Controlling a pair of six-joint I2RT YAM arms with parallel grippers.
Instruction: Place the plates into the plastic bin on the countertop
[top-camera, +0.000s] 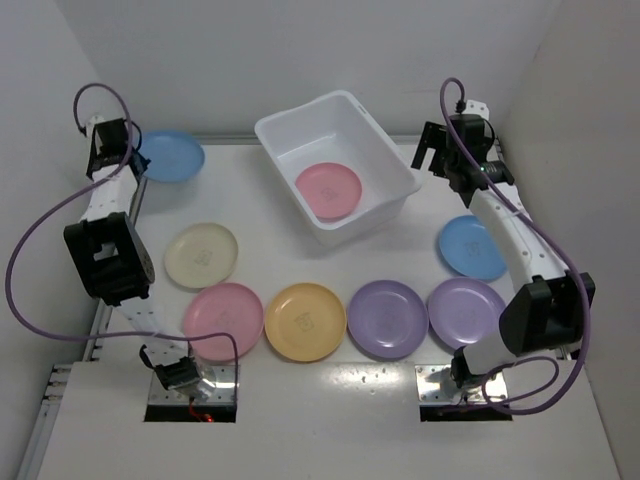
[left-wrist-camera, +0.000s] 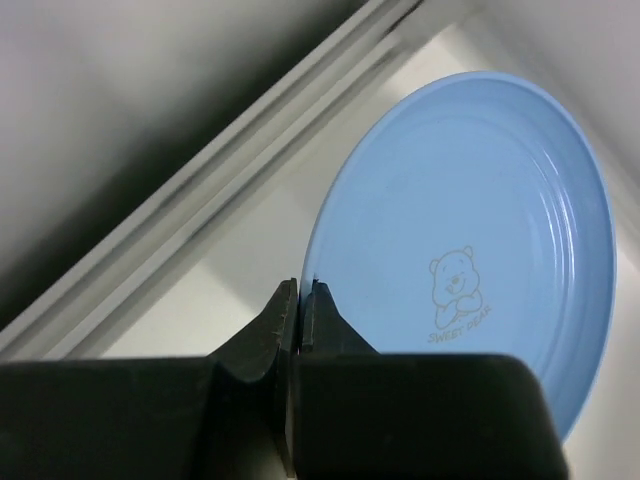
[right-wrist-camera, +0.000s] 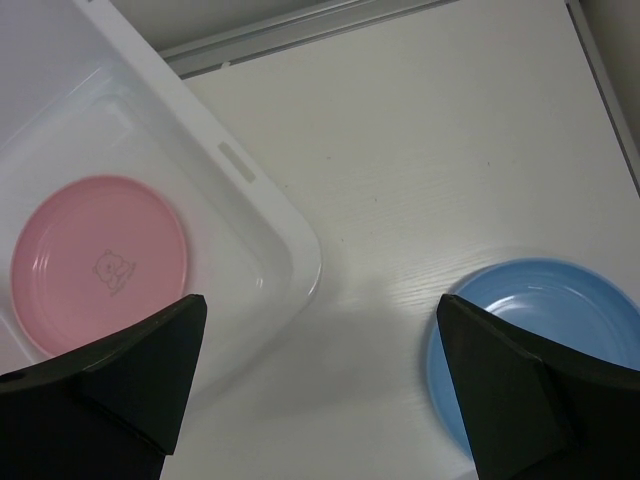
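I need to release the light blue plate from my left gripper on the pink plate inside the white plastic bin (top-camera: 325, 191).
In the far left corner of the countertop (top-camera: 300, 410), a light blue plate (top-camera: 172, 155) (left-wrist-camera: 470, 220) has its left rim pinched by my left gripper (top-camera: 135, 157) (left-wrist-camera: 302, 288), which is shut on it. The white plastic bin (top-camera: 290, 135) (right-wrist-camera: 290, 235) stands at the back middle with one pink plate (top-camera: 328, 190) (right-wrist-camera: 95, 265) flat inside. My right gripper (top-camera: 437, 160) (right-wrist-camera: 320, 300) hovers open and empty between the bin and a second light blue plate (top-camera: 472, 247) (right-wrist-camera: 550, 340). Cream (top-camera: 201, 255), pink (top-camera: 223, 320), yellow (top-camera: 305, 321) and two purple plates (top-camera: 387, 318) (top-camera: 466, 312) lie in front.
White walls close in the back and both sides of the countertop. Two metal mounting plates (top-camera: 225, 385) (top-camera: 435, 385) hold the arm bases at the near edge. Purple cables (top-camera: 30, 300) (top-camera: 585, 310) loop beside each arm.
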